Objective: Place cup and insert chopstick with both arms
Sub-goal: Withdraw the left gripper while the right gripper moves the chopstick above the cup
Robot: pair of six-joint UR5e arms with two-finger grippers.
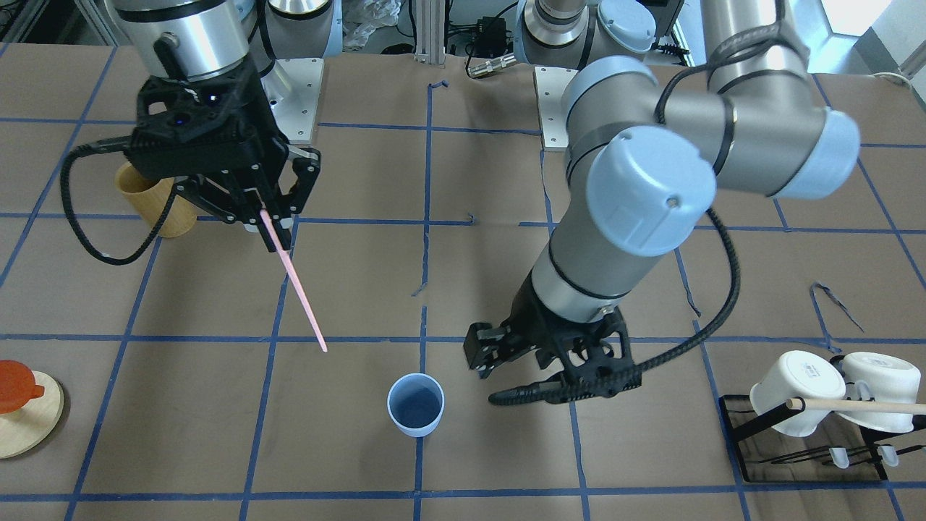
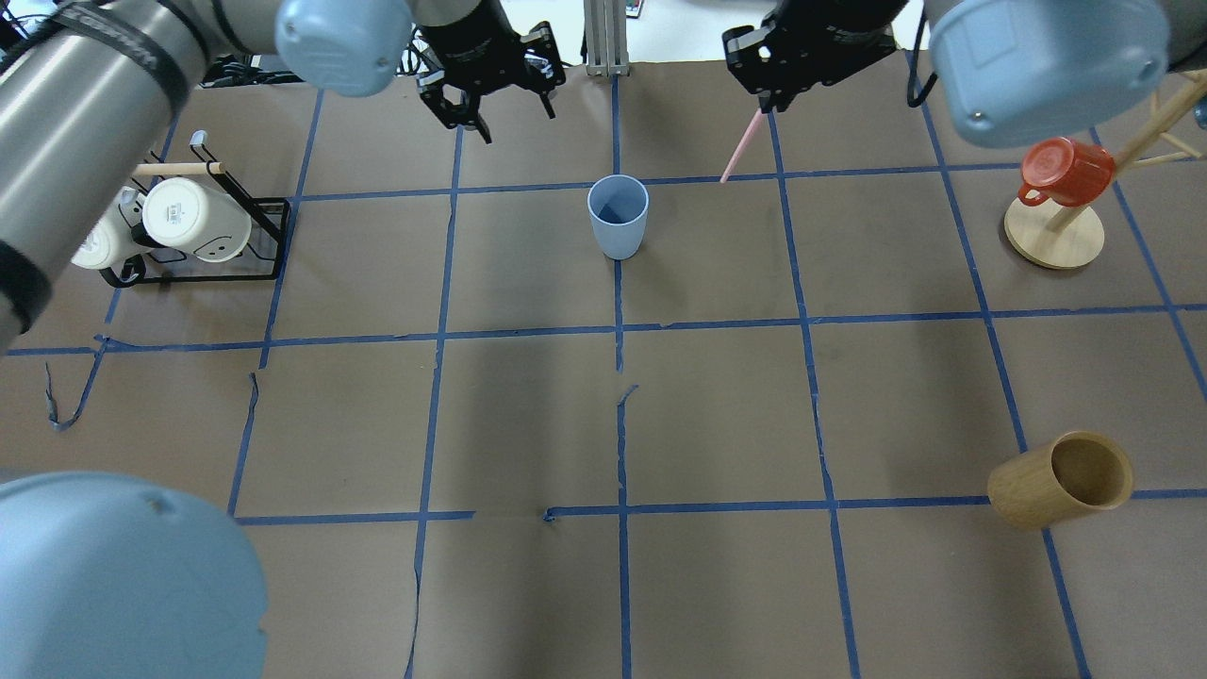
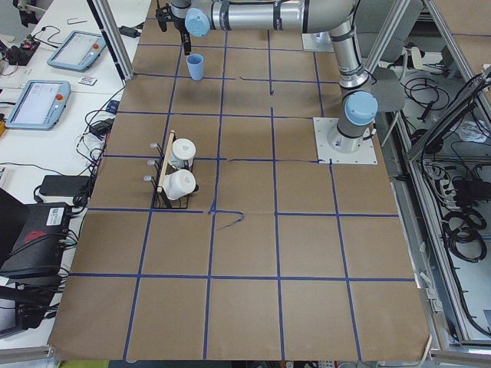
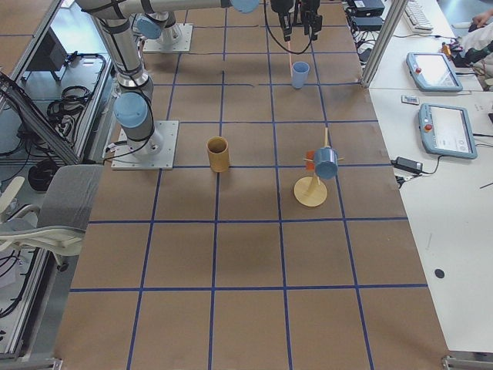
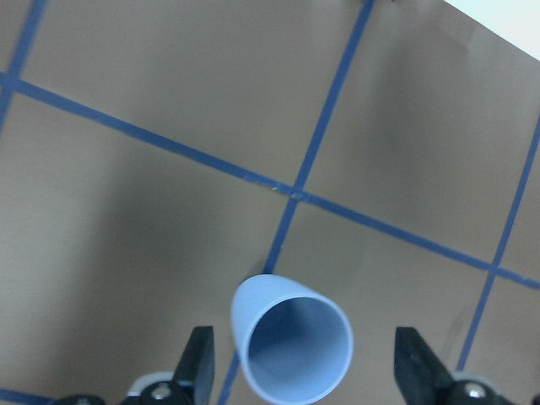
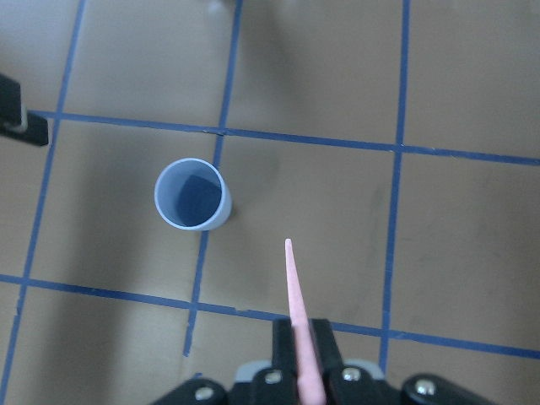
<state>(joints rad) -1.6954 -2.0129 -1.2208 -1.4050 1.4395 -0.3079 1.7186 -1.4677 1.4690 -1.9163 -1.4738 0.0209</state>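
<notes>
The robot's right gripper will release the pale pink chopstick inside the light-blue cup (image 1: 417,422) (image 6: 201,199), with the chopstick's body leaning on the cup's rim.
The light-blue cup (image 1: 415,405) stands upright on the brown table, also seen in the overhead view (image 2: 618,217). My left gripper (image 1: 539,369) is open and empty, raised just beside the cup. In the left wrist view the cup (image 5: 291,350) shows between and beyond the two fingers (image 5: 198,363). My right gripper (image 1: 264,215) is shut on the top of a pale pink chopstick (image 1: 293,282). It holds the chopstick in the air, slanting down toward the cup. In the right wrist view the chopstick's tip (image 6: 288,249) is to the right of the cup (image 6: 192,196) and apart from it.
A tan bamboo holder (image 2: 1061,479) stands near the robot on its right. A black rack with white mugs (image 2: 179,222) and a beige rod is on the left. A red mug hangs on a wooden stand (image 2: 1054,236) at the far right.
</notes>
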